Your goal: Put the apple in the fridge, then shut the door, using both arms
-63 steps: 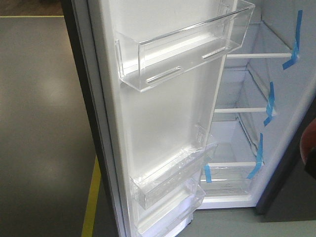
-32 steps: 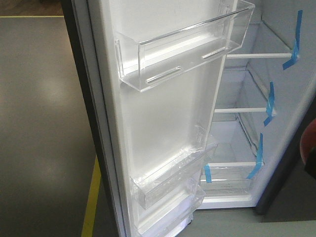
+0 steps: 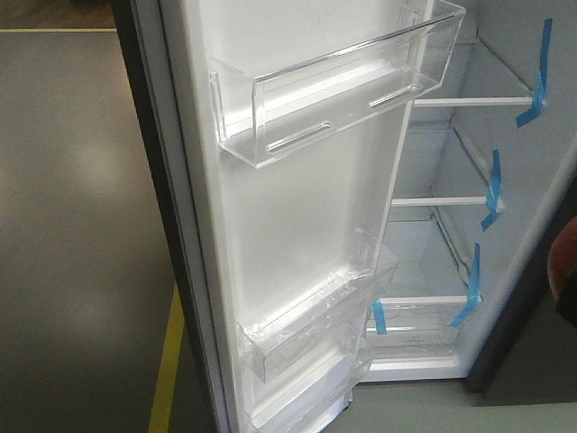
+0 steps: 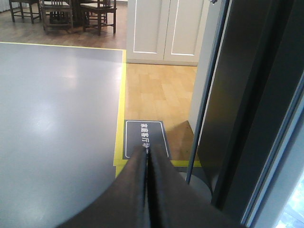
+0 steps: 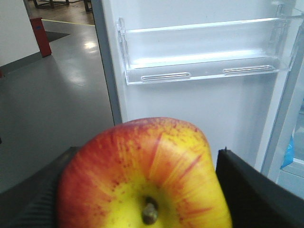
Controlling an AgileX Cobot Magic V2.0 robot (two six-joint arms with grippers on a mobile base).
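The apple will go from my right gripper into the top clear door bin's end (image 3: 389, 49) (image 5: 249, 50) nearest the fridge's glass shelves.
The apple (image 5: 142, 161), red with a yellow patch round its stem, fills the bottom of the right wrist view. My right gripper (image 5: 146, 194) is shut on it, with a dark finger (image 5: 256, 194) on each side. A sliver of the apple (image 3: 562, 269) shows at the right edge of the front view. The fridge (image 3: 451, 234) stands open, showing its white interior, glass shelves and blue tape. Its door (image 3: 297, 207) is swung wide, white inside with clear bins. My left gripper (image 4: 146, 149) is shut on nothing, low beside the door's dark outer face (image 4: 247, 95).
A grey floor (image 4: 57, 118) with a yellow tape line (image 4: 121, 109) and a dark floor sign (image 4: 145, 137) lies left of the door. White cabinets (image 4: 164, 28) and chairs (image 4: 61, 14) stand farther back. A red post (image 5: 37, 35) stands far left in the right wrist view.
Hardly anything differs. The sliver of apple at the right edge of the front view shifts a little, while the door and fridge stay put.
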